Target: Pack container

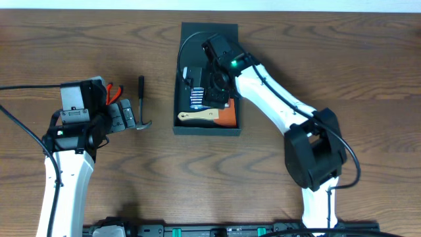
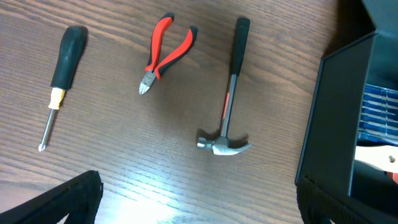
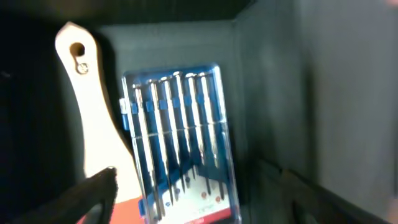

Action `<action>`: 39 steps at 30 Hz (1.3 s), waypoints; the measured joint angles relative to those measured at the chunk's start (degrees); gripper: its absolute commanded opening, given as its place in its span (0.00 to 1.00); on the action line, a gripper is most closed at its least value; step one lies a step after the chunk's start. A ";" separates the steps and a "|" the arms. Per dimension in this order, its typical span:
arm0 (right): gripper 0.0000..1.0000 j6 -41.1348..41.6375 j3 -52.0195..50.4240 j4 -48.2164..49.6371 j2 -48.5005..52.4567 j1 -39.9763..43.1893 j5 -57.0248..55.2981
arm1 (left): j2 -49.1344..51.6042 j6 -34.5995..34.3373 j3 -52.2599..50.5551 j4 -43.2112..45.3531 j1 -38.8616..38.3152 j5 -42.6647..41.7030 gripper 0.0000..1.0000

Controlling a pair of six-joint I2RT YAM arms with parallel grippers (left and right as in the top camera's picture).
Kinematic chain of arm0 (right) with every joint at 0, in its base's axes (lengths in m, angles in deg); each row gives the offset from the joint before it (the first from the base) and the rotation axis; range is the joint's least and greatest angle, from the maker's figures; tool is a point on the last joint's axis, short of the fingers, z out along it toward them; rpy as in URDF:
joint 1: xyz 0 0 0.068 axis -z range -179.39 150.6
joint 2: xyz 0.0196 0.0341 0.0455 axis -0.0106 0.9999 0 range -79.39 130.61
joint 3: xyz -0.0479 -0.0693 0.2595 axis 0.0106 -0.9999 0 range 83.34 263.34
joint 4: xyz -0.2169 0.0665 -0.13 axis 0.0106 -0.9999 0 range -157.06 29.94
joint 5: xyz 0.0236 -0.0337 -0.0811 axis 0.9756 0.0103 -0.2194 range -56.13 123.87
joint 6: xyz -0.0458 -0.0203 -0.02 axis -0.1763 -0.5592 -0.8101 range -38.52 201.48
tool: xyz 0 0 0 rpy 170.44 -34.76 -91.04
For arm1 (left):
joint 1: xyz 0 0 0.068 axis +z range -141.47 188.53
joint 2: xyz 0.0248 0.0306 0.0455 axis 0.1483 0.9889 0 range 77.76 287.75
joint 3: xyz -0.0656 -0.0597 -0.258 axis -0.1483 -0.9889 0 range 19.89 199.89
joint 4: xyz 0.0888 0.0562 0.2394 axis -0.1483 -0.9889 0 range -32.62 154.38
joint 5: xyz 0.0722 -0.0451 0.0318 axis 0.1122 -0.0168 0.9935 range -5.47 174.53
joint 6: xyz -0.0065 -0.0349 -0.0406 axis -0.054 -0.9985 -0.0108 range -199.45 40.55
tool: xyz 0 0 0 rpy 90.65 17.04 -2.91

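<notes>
Next, I close my left gripper on the metal neck point(image 1: 140, 101) point(image 2: 233, 79) of the hammer, just under the hammer's black grip and next to the red-handled pliers.
The dark teal container point(image 1: 207, 130) stands open at the table's middle, its flap lid point(image 1: 209, 31) lying flat behind it. Inside lie a clear blue case of small screwdrivers point(image 1: 195, 99) and a wooden-handled tool point(image 1: 199, 116) on an orange item point(image 1: 227, 117). My right gripper point(image 1: 214, 89) is down inside the box. In the right wrist view it point(image 3: 199, 199) is open, its fingers on either side of the screwdriver case point(image 3: 180, 149), next to the wooden handle point(image 3: 84, 106) and the box wall point(image 3: 280, 93). My left gripper point(image 2: 199, 208) is open and empty over the tools on the table, left of the box point(image 2: 329, 124).
Left of the box lie a hammer point(image 2: 229, 93) point(image 1: 142, 105), red-handled pliers point(image 2: 166, 53) point(image 1: 110, 89) and a black-handled screwdriver point(image 2: 62, 68). The left arm covers part of them in the overhead view.
</notes>
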 measured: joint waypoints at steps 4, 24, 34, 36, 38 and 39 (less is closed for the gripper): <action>0.77 5.70 1.27 -1.16 -3.98 0.61 -1.29 | 0.00 0.00 0.00 0.00 0.00 0.00 0.98; 0.99 50.60 2.91 -6.01 -12.50 42.40 11.87 | 0.00 -0.04 0.00 -2.45 -0.02 -8.04 0.98; 0.99 54.82 2.89 -7.37 -3.23 42.73 14.23 | 6.36 0.07 4.46 -16.83 -0.02 -10.27 0.98; 0.99 56.08 2.86 -7.50 -1.79 42.73 14.29 | 9.88 1.01 9.33 -22.91 -0.02 -8.85 0.98; 0.99 56.68 2.86 -7.72 -1.09 42.73 14.36 | 12.94 2.03 13.97 -25.59 -0.02 -7.72 0.98; 0.99 56.94 2.86 -7.76 -0.83 42.73 14.38 | 14.40 2.60 16.15 -25.81 -0.02 -7.32 0.99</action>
